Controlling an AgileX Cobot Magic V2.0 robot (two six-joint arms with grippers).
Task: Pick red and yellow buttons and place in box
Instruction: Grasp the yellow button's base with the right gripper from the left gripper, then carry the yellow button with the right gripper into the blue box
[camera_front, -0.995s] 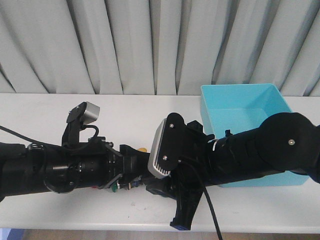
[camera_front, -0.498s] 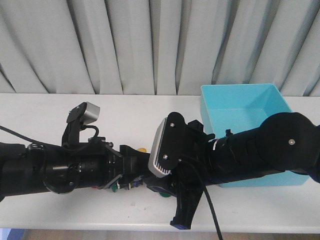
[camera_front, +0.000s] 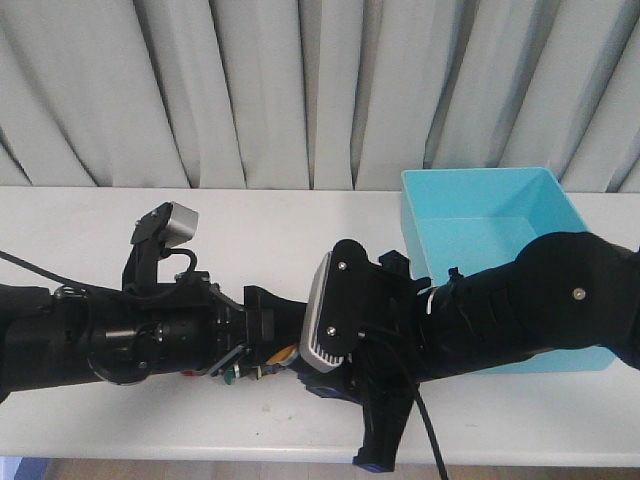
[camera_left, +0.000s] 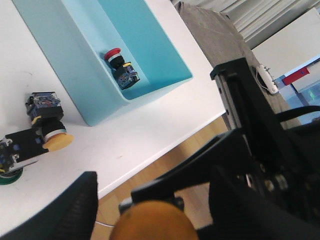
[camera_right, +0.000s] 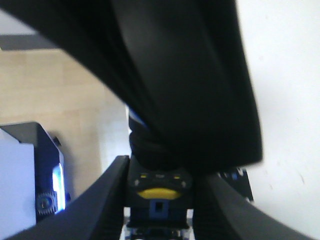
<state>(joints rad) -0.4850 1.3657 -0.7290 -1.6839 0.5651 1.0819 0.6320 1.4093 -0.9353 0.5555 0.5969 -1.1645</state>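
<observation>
The yellow button, now held between the two arms, will go down inside the turquoise box (camera_front: 471, 286) from my right gripper, between the red button and the side of the box nearest my left gripper.
My right gripper (camera_right: 160, 170) is shut on the black body of a yellow button (camera_right: 159, 192). Its blurred yellow cap (camera_left: 152, 225) faces the left wrist camera and shows between the two arms (camera_front: 283, 352) in the front view. My left gripper (camera_left: 155, 177) is open, with one finger (camera_left: 70, 205) standing well off to the side of that cap. The turquoise box (camera_front: 480, 200) stands at the back right, and a red button (camera_left: 114, 53) lies inside it. Another yellow button (camera_left: 56, 142) lies on the table near the box's wall (camera_left: 65, 65).
A black switch (camera_left: 44, 102) whose cap is hidden sits beside the loose yellow button. A green-capped switch (camera_front: 229, 376) lies under the left arm. Both arms cross low over the middle of the table. The table's front edge (camera_left: 165, 145) is close.
The right arm has shifted toward the table's front edge. A yellow cap now shows between the arms. The left gripper has opened wider and covers the yellow spot seen behind it earlier.
</observation>
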